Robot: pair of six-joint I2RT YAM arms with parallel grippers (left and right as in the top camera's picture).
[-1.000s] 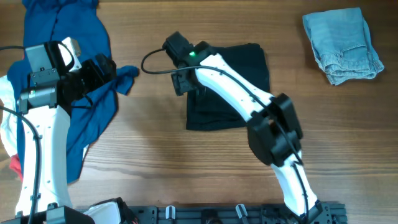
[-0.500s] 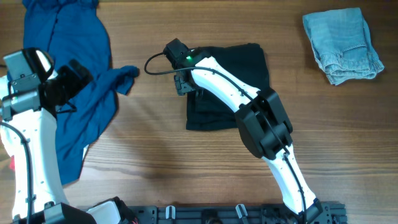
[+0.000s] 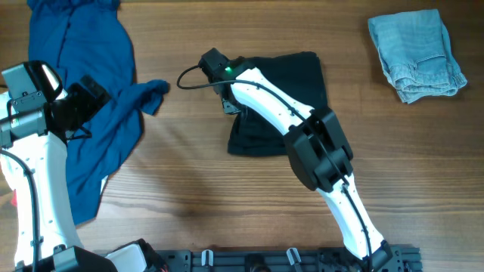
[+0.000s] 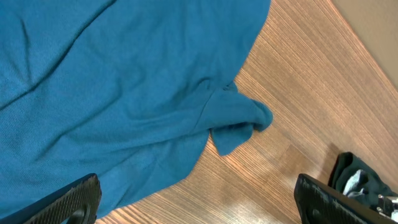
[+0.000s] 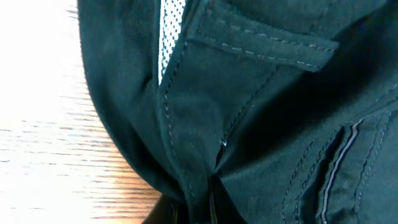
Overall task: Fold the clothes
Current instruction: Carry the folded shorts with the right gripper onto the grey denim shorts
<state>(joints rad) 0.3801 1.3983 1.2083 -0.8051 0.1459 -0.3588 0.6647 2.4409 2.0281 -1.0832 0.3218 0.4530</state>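
Observation:
The robot's right gripper needs to release the black garment on top of the folded light-blue jeans (image 3: 425, 51).
The clothes lie spread over a wooden table. A folded black garment (image 3: 283, 83) lies at centre, and my right gripper (image 3: 231, 104) is at its left edge. In the right wrist view that gripper (image 5: 211, 200) is shut on a pinched ridge of the black garment (image 5: 261, 106), whose pale mesh lining (image 5: 168, 37) shows at the top. A crumpled blue garment (image 3: 83, 68) lies at the left. My left gripper (image 3: 89, 97) hovers over its right side. Its fingers (image 4: 74, 199) stand wide open above the blue garment (image 4: 112, 93) and bare wood, holding nothing.
Folded light-blue jeans (image 3: 416, 54) lie at the far right corner. White cloth (image 3: 7, 155) and a bit of red (image 3: 15, 198) show at the left edge behind my left arm. A black cable (image 3: 189, 75) loops beside the right wrist.
My right gripper has shut on the black garment's left edge, bunching it. My left arm has drawn back to the left, off the blue garment's tip.

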